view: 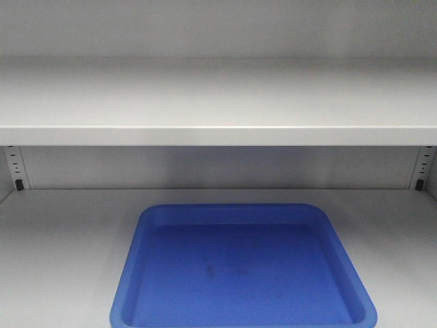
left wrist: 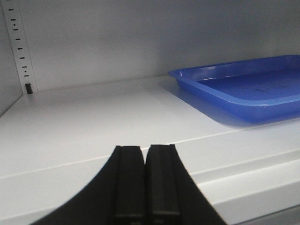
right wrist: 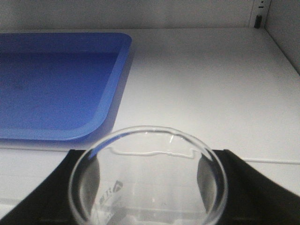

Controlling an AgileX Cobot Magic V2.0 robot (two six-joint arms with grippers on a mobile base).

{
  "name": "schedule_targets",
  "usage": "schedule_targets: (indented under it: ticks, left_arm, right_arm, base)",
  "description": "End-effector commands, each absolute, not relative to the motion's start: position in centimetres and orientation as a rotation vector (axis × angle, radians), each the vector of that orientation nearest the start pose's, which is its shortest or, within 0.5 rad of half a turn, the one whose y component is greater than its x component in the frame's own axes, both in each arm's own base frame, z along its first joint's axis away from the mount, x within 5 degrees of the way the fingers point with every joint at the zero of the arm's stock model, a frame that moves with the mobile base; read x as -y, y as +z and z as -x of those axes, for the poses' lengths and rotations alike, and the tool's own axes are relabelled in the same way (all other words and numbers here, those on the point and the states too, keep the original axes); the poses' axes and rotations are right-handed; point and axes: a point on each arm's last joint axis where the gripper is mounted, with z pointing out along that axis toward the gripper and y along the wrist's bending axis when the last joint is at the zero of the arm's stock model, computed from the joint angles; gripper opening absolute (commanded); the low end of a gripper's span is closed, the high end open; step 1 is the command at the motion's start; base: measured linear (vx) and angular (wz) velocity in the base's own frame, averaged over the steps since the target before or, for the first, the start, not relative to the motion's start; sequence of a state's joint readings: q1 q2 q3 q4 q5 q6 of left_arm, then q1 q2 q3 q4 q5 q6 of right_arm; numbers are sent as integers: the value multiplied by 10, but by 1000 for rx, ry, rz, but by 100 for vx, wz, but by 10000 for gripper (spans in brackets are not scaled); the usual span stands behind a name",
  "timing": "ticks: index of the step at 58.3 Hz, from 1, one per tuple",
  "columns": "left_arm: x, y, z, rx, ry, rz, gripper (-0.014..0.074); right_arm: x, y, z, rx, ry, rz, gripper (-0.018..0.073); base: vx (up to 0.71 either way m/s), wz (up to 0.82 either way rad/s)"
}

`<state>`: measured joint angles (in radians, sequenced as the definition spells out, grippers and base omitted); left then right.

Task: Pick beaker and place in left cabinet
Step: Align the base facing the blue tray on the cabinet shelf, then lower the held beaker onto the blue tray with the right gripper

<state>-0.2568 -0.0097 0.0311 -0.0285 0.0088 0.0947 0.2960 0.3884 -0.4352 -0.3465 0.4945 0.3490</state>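
Observation:
Next, my right gripper sets the clear glass beaker down beside the dark smudges on the blue tray's bottom (view: 267, 277) (right wrist: 6, 89).
My right gripper (right wrist: 149, 187) is shut on the clear glass beaker (right wrist: 148, 180). Its black fingers (right wrist: 253, 197) press both sides of the glass, and the flared rim fills the bottom of the right wrist view. The beaker hangs over the front edge of the pale grey cabinet's lower shelf (right wrist: 206, 84), right of a blue tray (right wrist: 51, 84). My left gripper (left wrist: 144, 154) is shut and empty, its fingertips low over the left part of the same shelf (left wrist: 93, 126). In the front view the cabinet shelves (view: 218, 102) show; neither gripper nor the beaker appears there.
The blue tray (view: 242, 270) lies in the middle of the lower shelf and also shows in the left wrist view (left wrist: 243, 89). An upper shelf spans overhead. Peg-hole strips (view: 15, 167) with black clips run down the back corners, and a side wall (right wrist: 286, 28) stands at the right.

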Motion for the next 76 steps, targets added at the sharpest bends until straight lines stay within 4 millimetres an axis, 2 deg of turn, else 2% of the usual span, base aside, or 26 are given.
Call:
schedule_targets:
  ticks: [1,34,48,55,60,68,76]
  left_arm:
    - [14,206,-54,-1411,-168,-222,1]
    - [14,206,-54,-1411,-168,-222,1]
    - [14,206,-54,-1411,-168,-222,1]
    - [14,206,-54,-1411,-168,-222,1]
    - [14,206,-54,-1411,-168,-222,1]
    - [14,206,-54,-1411,-168,-222,1]
    - [14,206,-54,-1411,-168,-222,1]
  right_arm:
    - [-12,308,-86,-1794,85,152,-6]
    - [-12,308,-86,-1788,87,153,-6]
    - [-21,321,-92,-1649,192,158,-6]
    - [-34,330,-112,-1527,262,205,-6]
    - [-48,328,-138,-1479,303,260,-5]
    - [-73,324,-174,-1395,316,455,-4]
    - [-97,320,-217,-1392,384,585,-4]
  base:
    - [8,-5]
    - [2,-1]
    - [0,0]
    - [0,0]
    - [0,0]
    - [0,0]
    - [0,0]
